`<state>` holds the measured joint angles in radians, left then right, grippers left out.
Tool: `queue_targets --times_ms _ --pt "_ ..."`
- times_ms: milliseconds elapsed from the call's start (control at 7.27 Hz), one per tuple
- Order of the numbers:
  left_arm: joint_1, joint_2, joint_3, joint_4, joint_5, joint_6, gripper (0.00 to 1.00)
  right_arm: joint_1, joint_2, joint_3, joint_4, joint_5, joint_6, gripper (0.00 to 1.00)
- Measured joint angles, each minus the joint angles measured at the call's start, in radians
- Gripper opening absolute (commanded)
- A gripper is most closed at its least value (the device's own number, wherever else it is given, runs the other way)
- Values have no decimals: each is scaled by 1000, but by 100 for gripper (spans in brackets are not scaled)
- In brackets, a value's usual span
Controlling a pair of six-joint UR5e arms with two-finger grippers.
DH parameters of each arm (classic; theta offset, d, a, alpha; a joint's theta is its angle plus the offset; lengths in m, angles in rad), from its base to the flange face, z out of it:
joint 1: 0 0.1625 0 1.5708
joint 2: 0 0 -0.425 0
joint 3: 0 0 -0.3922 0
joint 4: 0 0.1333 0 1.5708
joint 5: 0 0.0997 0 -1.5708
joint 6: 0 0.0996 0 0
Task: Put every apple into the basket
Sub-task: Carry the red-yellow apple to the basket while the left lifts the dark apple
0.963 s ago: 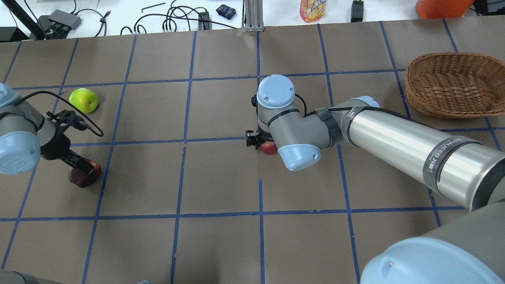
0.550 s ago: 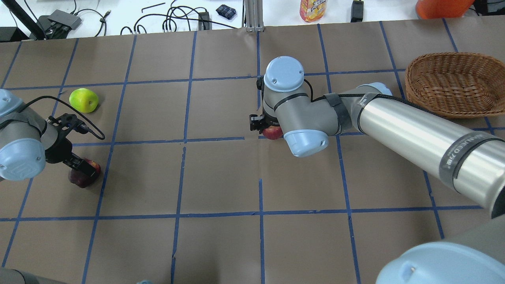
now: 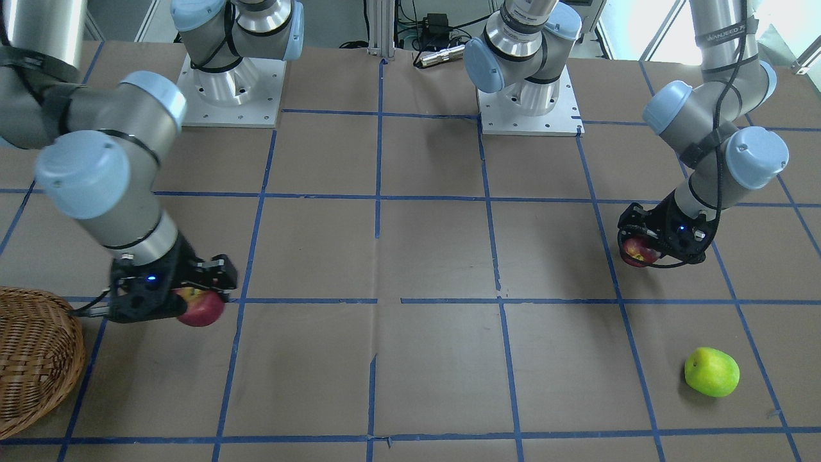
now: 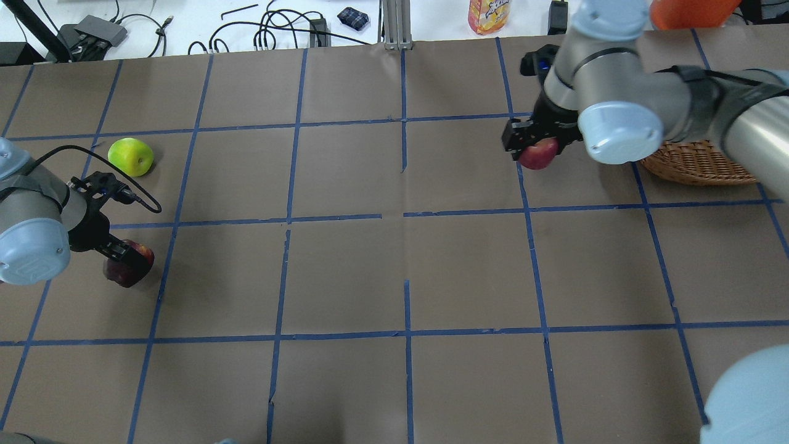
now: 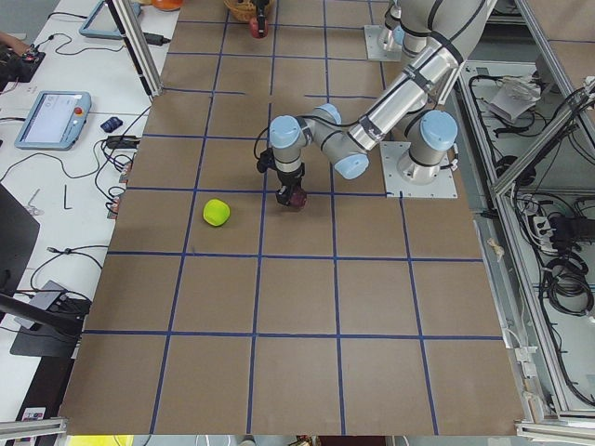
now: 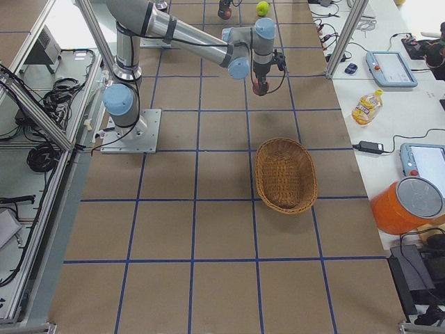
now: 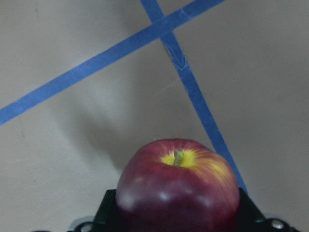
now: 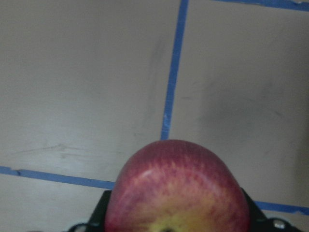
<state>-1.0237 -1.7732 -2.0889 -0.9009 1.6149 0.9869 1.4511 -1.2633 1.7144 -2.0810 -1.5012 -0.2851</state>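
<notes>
The robot's left gripper needs to set the dark maroon apple down beside the gap in the table's middle blue tape line (image 3: 358,289).
My right gripper (image 4: 535,143) is shut on the red apple with yellow patches (image 4: 538,153) and holds it in the air just left of the wicker basket (image 4: 696,165). In the front view the apple (image 3: 201,307) hangs right of the basket (image 3: 32,359). It fills the bottom of the right wrist view (image 8: 176,191). My left gripper (image 4: 123,258) is shut on the dark maroon apple (image 4: 128,267), low over the table at the left; it also shows in the left wrist view (image 7: 177,193). The lime green apple (image 4: 131,156) lies free on the table beyond it.
My right forearm (image 4: 733,117) covers much of the basket in the overhead view. A yellow bottle (image 4: 489,13), an orange container (image 4: 690,12) and cables (image 4: 271,31) sit past the far edge. The arm bases (image 3: 526,96) stand at the robot's side.
My right gripper has carried the red apple up, to the right and farther away, close to the basket. My left gripper, with the maroon apple, has shifted only slightly.
</notes>
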Motion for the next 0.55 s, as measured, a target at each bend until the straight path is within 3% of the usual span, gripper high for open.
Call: queue_targets --times_ms 275,550 --pt "-234 36 58 -29 -23 -260 0 -219 33 -37 -1 18 -397 42" --pt "-535 -24 218 -84 -76 -631 0 -372 143 -179 -10 40 -617 45"
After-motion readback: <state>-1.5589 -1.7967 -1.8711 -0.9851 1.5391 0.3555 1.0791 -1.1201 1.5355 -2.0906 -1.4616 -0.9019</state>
